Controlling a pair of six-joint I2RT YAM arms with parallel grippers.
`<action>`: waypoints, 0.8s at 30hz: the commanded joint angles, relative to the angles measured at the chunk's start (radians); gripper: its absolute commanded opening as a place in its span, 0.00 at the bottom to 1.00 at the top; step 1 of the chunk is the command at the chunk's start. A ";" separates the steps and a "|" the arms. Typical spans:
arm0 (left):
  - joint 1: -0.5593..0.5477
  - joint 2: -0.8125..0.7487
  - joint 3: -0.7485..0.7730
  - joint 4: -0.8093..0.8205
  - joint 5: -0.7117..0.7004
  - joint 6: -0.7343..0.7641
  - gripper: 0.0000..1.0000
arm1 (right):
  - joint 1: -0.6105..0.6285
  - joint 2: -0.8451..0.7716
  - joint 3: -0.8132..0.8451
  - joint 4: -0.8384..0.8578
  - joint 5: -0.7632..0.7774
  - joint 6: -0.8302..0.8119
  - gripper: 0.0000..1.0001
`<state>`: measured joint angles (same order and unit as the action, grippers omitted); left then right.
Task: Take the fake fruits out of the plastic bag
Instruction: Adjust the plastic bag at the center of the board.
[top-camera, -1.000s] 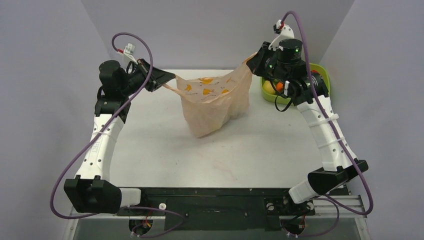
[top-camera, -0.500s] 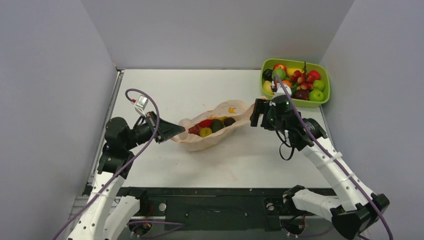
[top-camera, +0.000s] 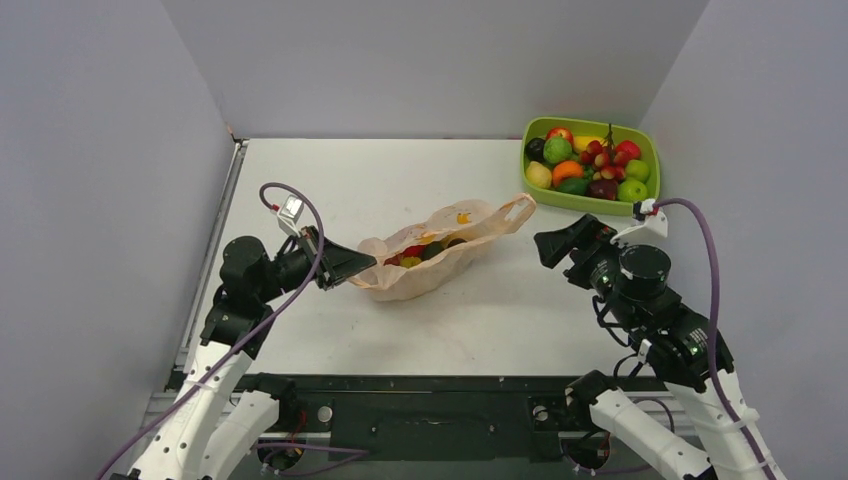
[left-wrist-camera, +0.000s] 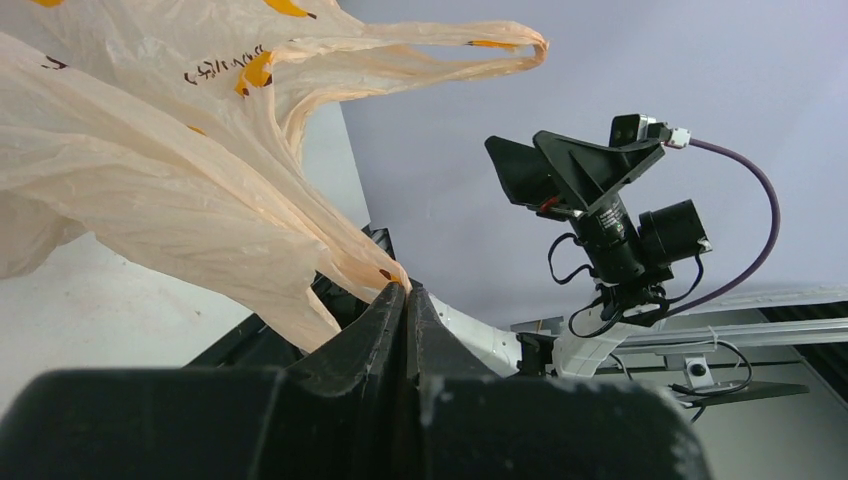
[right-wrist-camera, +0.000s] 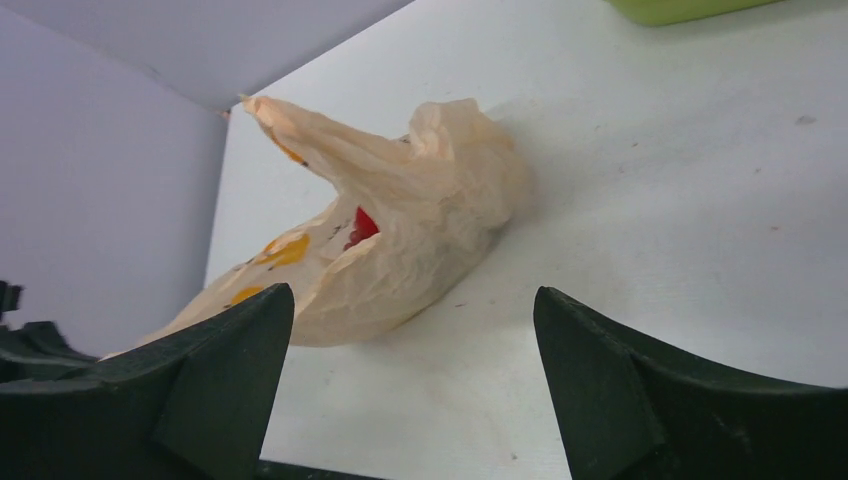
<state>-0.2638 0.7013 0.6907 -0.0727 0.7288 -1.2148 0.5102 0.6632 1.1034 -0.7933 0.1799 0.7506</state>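
Next, I close my right gripper on the near edge of the plastic bag's opening (top-camera: 442, 260) (right-wrist-camera: 345, 264), around its middle, to hold the bag open for reaching the fruits.
The plastic bag (top-camera: 440, 262) lies slumped on the table with its mouth open upward. Fake fruits show inside it: a red one (top-camera: 413, 249), a dark green one (top-camera: 435, 250) and a yellow one (top-camera: 410, 262). My left gripper (top-camera: 362, 266) is shut on the bag's left handle, and the peach plastic (left-wrist-camera: 150, 190) runs right into the closed fingertips (left-wrist-camera: 405, 290). The bag's right handle loop (top-camera: 515, 209) hangs free. My right gripper (top-camera: 552, 240) stands open to the right of the bag, apart from it. Between its fingers (right-wrist-camera: 412, 292) is bare table, with the bag (right-wrist-camera: 400, 240) and a red fruit (right-wrist-camera: 362, 225) beyond.
A lime-green tray (top-camera: 588, 206) full of several toy fruits sits at the back right corner, behind my right gripper; its edge (right-wrist-camera: 690, 8) shows at the top of the right wrist view. Grey walls close in the table on three sides.
The bag, held stretched high between both grippers a second ago, now rests on the table. My right gripper has opened, let go of the right handle and drawn back to the right.
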 joint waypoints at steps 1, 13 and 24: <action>-0.009 0.002 0.041 0.034 -0.012 0.008 0.00 | 0.050 -0.035 -0.044 0.118 -0.096 0.211 0.86; -0.022 0.003 0.051 0.036 -0.025 -0.003 0.00 | 0.661 0.194 -0.225 0.587 0.471 0.441 0.88; -0.025 -0.022 0.062 -0.022 -0.033 0.018 0.00 | 0.614 0.443 -0.234 0.687 0.558 0.626 0.80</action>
<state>-0.2829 0.6937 0.7040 -0.0952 0.6891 -1.2160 1.1526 1.0554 0.8761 -0.2092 0.6830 1.3128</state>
